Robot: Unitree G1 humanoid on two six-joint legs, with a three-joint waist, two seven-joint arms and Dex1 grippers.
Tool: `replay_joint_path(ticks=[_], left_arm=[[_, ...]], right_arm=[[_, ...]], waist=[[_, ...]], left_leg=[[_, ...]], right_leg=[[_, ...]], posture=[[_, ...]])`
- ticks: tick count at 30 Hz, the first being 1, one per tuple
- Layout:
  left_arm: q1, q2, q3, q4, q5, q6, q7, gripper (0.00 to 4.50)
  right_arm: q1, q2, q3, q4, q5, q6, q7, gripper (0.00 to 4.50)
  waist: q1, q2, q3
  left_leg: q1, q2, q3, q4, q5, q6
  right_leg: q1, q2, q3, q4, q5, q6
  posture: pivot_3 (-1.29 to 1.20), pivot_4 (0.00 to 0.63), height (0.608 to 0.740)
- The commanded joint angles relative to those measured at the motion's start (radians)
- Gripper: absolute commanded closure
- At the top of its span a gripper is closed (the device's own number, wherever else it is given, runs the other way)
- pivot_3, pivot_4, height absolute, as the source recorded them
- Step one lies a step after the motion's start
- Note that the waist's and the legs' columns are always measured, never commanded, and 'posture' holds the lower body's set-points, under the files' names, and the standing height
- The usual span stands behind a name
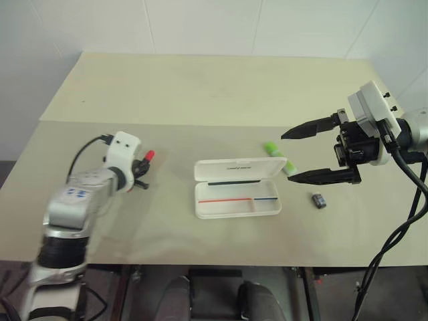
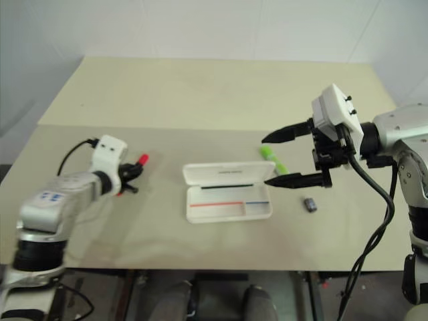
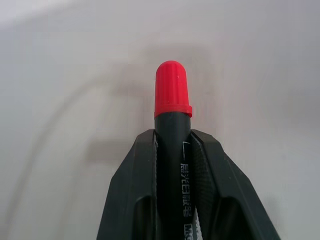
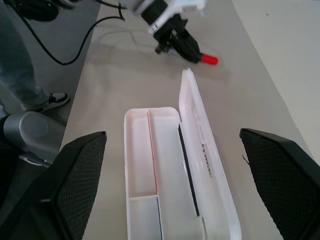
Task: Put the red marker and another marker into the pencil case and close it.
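Next, my left gripper releases the red marker inside the pencil case (image 1: 229, 188), so that it goes between the black strip and the red line.
My left gripper (image 1: 140, 171) is shut on the red marker (image 3: 172, 100); the black barrel sits between the fingers and the red cap (image 1: 149, 156) sticks out past them, a little above the table at the left. The pencil case (image 1: 234, 170) lies open in the middle, its lid folded back and its tray (image 4: 167, 160) empty. The lime-green highlighter (image 1: 273, 148) lies just beyond the case's right end. My right gripper (image 1: 286, 156) hovers open above that end, its fingers spread wide over the highlighter.
A small dark grey block (image 1: 319, 200) lies on the table to the right of the case. The beige table (image 1: 200, 93) stretches far back. A person's leg and shoe (image 4: 47, 100) stand beside the table in the right wrist view.
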Motion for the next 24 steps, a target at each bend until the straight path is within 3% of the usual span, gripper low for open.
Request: replay_joint_path(ticks=[1,7,10,17,24], left_arm=[[-0.006,0.11,0.092,-0.133,-0.127,-0.08,-0.227,3.9],[0.001,0.311,0.207,-0.249,-0.323,-0.198,-0.6,3.9],[-0.016,0.35,0.21,-0.275,-0.401,-0.229,-0.697,3.9],[-0.054,0.231,-0.12,-0.356,-0.351,-0.229,-0.624,3.9],[-0.221,0.027,-0.432,-0.26,-0.102,-0.257,-0.465,3.9]], right_arm=[[-0.008,-0.024,-0.04,-0.023,0.014,0.006,-0.015,0.0],[-0.01,-0.036,-0.043,-0.025,0.011,0.018,-0.029,0.0],[-0.009,-0.044,-0.049,-0.031,0.017,0.024,-0.032,0.0],[-0.015,-0.044,-0.044,-0.027,0.018,0.023,-0.03,0.0],[0.007,-0.059,-0.058,-0.04,0.025,0.024,-0.027,0.0]], waist=[[-0.003,0.0,0.0],[-0.004,0.0,0.0],[-0.007,0.001,0.001],[-0.002,0.001,0.001],[0.002,0.0,0.001]], left_leg=[[0.0,0.0,0.001,-0.002,0.0,0.0],[0.0,0.001,0.003,-0.006,0.0,0.0],[0.001,0.001,0.005,-0.006,0.0,0.0],[0.001,0.001,0.006,-0.003,0.001,0.001],[0.0,0.001,0.006,-0.001,0.001,0.001]], right_leg=[[0.0,0.0,0.0,-0.003,0.0,0.0],[-0.002,0.001,0.001,-0.004,0.0,0.0],[-0.003,0.001,0.003,-0.004,0.0,0.0],[-0.003,0.001,0.005,0.0,0.0,0.0],[-0.004,0.002,0.006,0.002,0.0,0.0]], posture=[[0.0,0.15,0.74],[0.0,0.15,0.74],[0.0,0.15,0.74],[0.0,0.15,0.74],[0.0,0.15,0.74]])
